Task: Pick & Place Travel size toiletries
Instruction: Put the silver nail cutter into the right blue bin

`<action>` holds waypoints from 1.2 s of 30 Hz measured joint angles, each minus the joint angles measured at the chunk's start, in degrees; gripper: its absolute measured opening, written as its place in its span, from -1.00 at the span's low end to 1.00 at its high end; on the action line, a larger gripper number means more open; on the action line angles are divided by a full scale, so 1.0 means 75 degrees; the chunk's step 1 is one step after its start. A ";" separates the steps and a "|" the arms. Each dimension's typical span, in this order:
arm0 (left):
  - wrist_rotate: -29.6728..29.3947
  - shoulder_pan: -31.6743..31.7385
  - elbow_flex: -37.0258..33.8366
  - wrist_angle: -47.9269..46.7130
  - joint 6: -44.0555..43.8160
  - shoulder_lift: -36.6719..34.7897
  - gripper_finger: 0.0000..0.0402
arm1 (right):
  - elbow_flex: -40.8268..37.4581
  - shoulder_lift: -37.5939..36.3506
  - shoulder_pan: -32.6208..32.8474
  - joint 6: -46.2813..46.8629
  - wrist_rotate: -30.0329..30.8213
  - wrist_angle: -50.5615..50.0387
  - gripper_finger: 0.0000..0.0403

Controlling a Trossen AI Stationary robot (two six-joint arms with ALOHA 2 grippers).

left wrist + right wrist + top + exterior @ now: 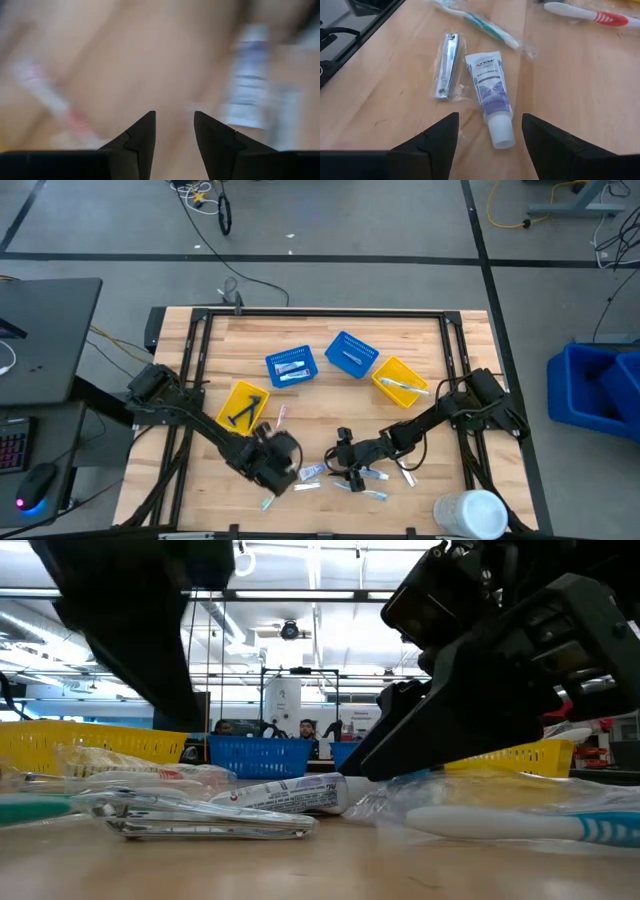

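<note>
The tube can stay where it lies. Next, I close my right gripper on the middle of the wrapped nail clipper (406, 474) nearest the large white cylinder.
The toiletries lie scattered on the wooden table near its near edge. In the right wrist view a white tube with blue print (490, 95) lies flat beside a wrapped metal nail clipper (445, 65), with a teal toothbrush (480, 22) and a red one (585, 12) beyond. My right gripper (490, 132) (338, 460) is open and hovers just short of the tube's cap end. My left gripper (175, 125) (282, 465) is open over bare table close beside the pile; its view is blurred. A dark razor (243, 412) lies in a yellow basket.
Two blue mesh baskets (291, 366) (351, 354) and two yellow ones (243, 402) (400, 380) stand across the table's middle, some holding items. A large white cylinder (470, 513) stands at the near right corner. A black frame (320, 312) borders the table. People sit far behind in the low view.
</note>
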 joint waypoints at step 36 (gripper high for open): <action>0.1924 0.2574 -0.0003 -0.1314 -0.1208 0.0000 -0.28 | -0.0003 -0.5084 -0.0091 0.1630 0.2461 -0.8225 0.14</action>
